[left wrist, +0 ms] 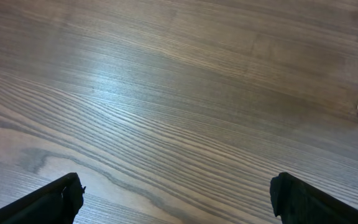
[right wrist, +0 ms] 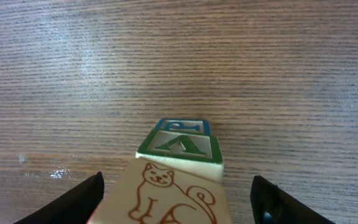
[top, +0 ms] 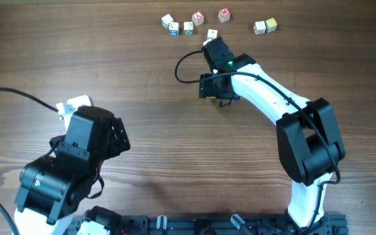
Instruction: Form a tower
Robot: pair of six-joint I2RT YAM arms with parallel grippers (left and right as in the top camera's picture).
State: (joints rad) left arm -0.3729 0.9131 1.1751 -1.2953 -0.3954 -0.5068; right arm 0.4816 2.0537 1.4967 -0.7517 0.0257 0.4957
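Note:
The cat cube sits crooked on the green A cube. My right gripper should open, close around the cat cube's sides (right wrist: pixel 118 194) and line it up square with the tower.
The tower (right wrist: pixel 178 165) shows in the right wrist view from above. Its top cube has a red cat outline, the cube under it a green A, and the lowest a blue face. My right gripper (right wrist: pixel 178 202) is open, with one finger on each side of the cat cube and a gap on both sides. In the overhead view the right gripper (top: pixel 212 49) covers the tower. My left gripper (left wrist: pixel 176 202) is open over bare wood, far to the left, at the end of the left arm (top: pixel 87 134).
Several loose letter cubes lie along the far edge, among them a red M cube (top: pixel 224 14), a green cube (top: pixel 188 27) and a yellow-sided pair (top: pixel 266 25). One more cube (top: pixel 212 34) sits just beyond the right gripper. A black cable (top: pixel 181 68) loops beside the right wrist.

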